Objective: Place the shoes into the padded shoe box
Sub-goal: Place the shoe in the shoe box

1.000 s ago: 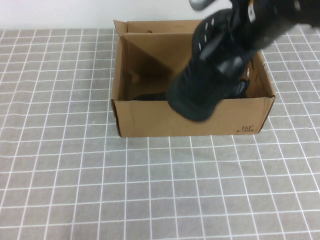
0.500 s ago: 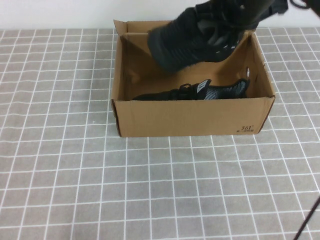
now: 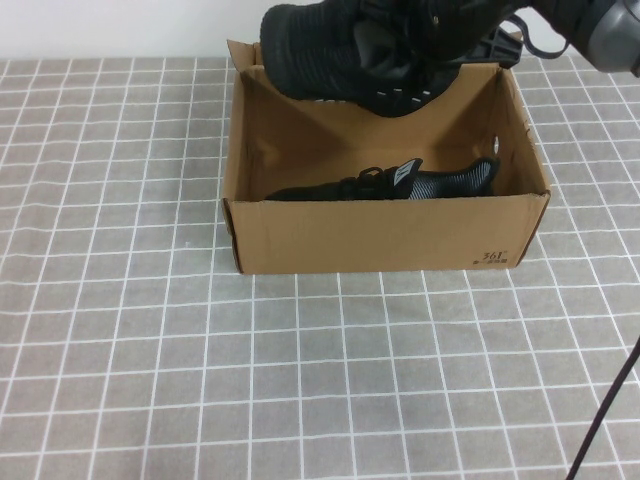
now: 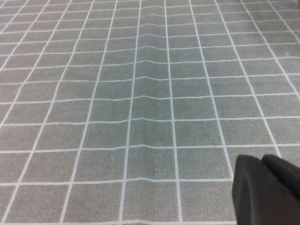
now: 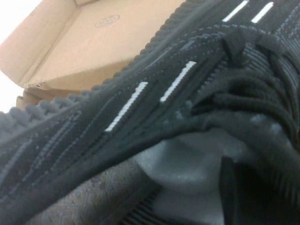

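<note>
Next, I release the second black sneaker from my right gripper between the sneaker in the box and the box's far side [image 3: 370,132].
The brown cardboard shoe box [image 3: 380,238] stands at the table's far edge with its flaps up. One black knit sneaker [image 3: 420,182] lies inside along the near wall, with its striped tongue tab showing. My right gripper [image 3: 478,22] is shut on the second black sneaker [image 3: 340,50] and holds it in the air over the box's far wall, heel to the left. In the right wrist view this sneaker [image 5: 154,93] fills the picture, with my right gripper [image 5: 243,192] at its pale insole. My left gripper [image 4: 267,187] is shut and empty over bare cloth, out of the high view.
A grey cloth with white grid lines [image 3: 150,350] covers the table. A black cable [image 3: 605,420] runs down the near right corner. The box carries a small "361" print [image 3: 493,257] on its near wall.
The held sneaker has moved from over the box's near middle to its far edge, and its heel has swung left. The sneaker inside the box now shows.
</note>
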Controlling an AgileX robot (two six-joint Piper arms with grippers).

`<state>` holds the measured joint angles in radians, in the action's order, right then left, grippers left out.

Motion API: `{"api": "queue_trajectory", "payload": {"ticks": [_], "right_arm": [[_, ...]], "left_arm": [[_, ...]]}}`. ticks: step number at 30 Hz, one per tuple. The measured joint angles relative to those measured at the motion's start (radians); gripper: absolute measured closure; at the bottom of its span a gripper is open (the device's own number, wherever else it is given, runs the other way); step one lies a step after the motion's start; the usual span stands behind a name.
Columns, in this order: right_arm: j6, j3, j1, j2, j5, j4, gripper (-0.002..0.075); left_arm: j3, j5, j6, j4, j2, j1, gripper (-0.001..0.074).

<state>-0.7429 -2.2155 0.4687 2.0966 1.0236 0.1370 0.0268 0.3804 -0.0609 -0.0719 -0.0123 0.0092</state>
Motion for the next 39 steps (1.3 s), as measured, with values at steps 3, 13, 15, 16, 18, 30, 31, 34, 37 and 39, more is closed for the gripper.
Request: {"api": "queue_trajectory", "payload": {"ticks": [3, 13, 15, 16, 18, 30, 31, 34, 37, 39], "right_arm": [[-0.002, -0.001, 0.0, 0.002, 0.005, 0.0, 0.0658], [-0.017, -0.002, -0.002, 0.002, 0.135, -0.011, 0.0659], [-0.017, -0.002, -0.004, 0.002, 0.137, -0.02, 0.0659], [-0.017, -0.002, -0.004, 0.0, 0.137, -0.025, 0.0659], [-0.017, -0.002, -0.004, 0.0, 0.137, -0.025, 0.0659], [-0.058, -0.002, -0.005, 0.044, 0.109, 0.017, 0.066], [-0.059, -0.002, -0.005, 0.054, 0.101, 0.017, 0.066], [-0.062, -0.002, -0.005, 0.078, 0.07, 0.017, 0.066], [-0.066, -0.002, -0.005, 0.1, 0.036, 0.017, 0.0661], [-0.068, -0.002, -0.005, 0.118, 0.02, 0.019, 0.0661]], "left_arm": [[0.0, 0.0, 0.0, 0.0, 0.0, 0.0, 0.0739], [0.0, 0.0, 0.0, 0.0, 0.0, 0.0, 0.0739], [0.0, 0.0, 0.0, 0.0, 0.0, 0.0, 0.0739], [0.0, 0.0, 0.0, 0.0, 0.0, 0.0, 0.0739], [0.0, 0.0, 0.0, 0.0, 0.0, 0.0, 0.0739], [0.0, 0.0, 0.0, 0.0, 0.0, 0.0, 0.0739], [0.0, 0.0, 0.0, 0.0, 0.0, 0.0, 0.0739], [0.0, 0.0, 0.0, 0.0, 0.0, 0.0, 0.0739], [0.0, 0.0, 0.0, 0.0, 0.0, 0.0, 0.0739], [0.0, 0.0, 0.0, 0.0, 0.0, 0.0, 0.0739]]}}
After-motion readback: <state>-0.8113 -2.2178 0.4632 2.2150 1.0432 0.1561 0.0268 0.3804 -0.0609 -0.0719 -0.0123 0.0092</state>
